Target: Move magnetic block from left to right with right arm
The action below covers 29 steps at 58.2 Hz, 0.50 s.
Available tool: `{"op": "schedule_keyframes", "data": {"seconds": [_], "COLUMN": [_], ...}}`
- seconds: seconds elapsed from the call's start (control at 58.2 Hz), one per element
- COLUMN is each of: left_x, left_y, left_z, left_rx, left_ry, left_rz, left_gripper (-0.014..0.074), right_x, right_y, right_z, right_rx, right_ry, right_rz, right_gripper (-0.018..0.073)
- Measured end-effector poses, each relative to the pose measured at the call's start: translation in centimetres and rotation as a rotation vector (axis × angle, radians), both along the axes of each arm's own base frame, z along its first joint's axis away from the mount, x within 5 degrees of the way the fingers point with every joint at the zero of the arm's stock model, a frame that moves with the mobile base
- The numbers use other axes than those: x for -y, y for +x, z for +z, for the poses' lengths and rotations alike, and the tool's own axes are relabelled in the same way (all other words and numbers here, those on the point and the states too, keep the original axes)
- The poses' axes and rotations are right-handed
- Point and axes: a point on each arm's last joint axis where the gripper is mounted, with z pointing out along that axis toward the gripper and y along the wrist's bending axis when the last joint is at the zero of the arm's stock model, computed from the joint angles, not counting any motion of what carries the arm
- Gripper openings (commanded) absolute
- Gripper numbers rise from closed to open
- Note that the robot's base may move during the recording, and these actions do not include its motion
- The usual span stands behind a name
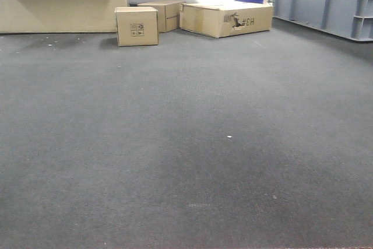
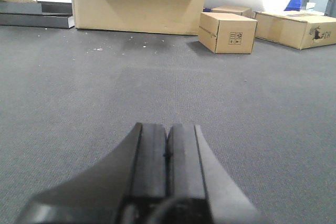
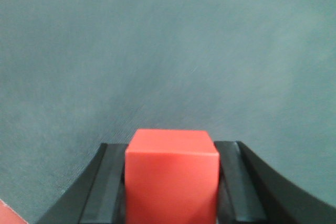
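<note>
The robot's right gripper will set the magnetic block down on the small white speck on the dark grey carpet [image 1: 230, 137].
The magnetic block [image 3: 171, 179], a plain red cube, fills the bottom centre of the right wrist view. My right gripper [image 3: 170, 148] is shut on it, a black finger pressed against each side, above dark grey carpet [image 3: 168, 51]. In the left wrist view, my left gripper [image 2: 167, 127] is shut with its pads together and nothing between them, hovering low over the carpet. The front view shows neither gripper nor the block.
Tan cardboard boxes [image 1: 137, 25] [image 1: 226, 18] stand at the far end of the carpet, with a large tan box [image 1: 61, 1] at far left. A grey container [image 1: 326, 1] lines the far right. A red patch [image 3: 8, 211] shows in the right wrist view's bottom-left corner.
</note>
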Motion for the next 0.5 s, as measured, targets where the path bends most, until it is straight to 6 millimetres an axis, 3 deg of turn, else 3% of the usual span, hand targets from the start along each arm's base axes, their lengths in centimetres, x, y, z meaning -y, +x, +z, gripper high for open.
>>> {"op": "schedule_keyframes", "data": {"seconds": [0.206, 0.498], "left_x": [0.0, 0.0], "left_y": [0.0, 0.0], "left_z": [0.0, 0.0], "left_rx": [0.000, 0.000], "left_ry": [0.000, 0.000], "left_rz": [0.000, 0.000], "left_gripper": [-0.0126, -0.0126], "right_x": [-4.0, -6.9], "right_y": [5.1, 8.6], "right_z": [-4.2, -11.1], "right_rx": [-0.158, -0.288], "right_ry": [-0.106, -0.194], "right_rz": [-0.001, 0.006], "right_gripper": [0.0224, 0.0224]}}
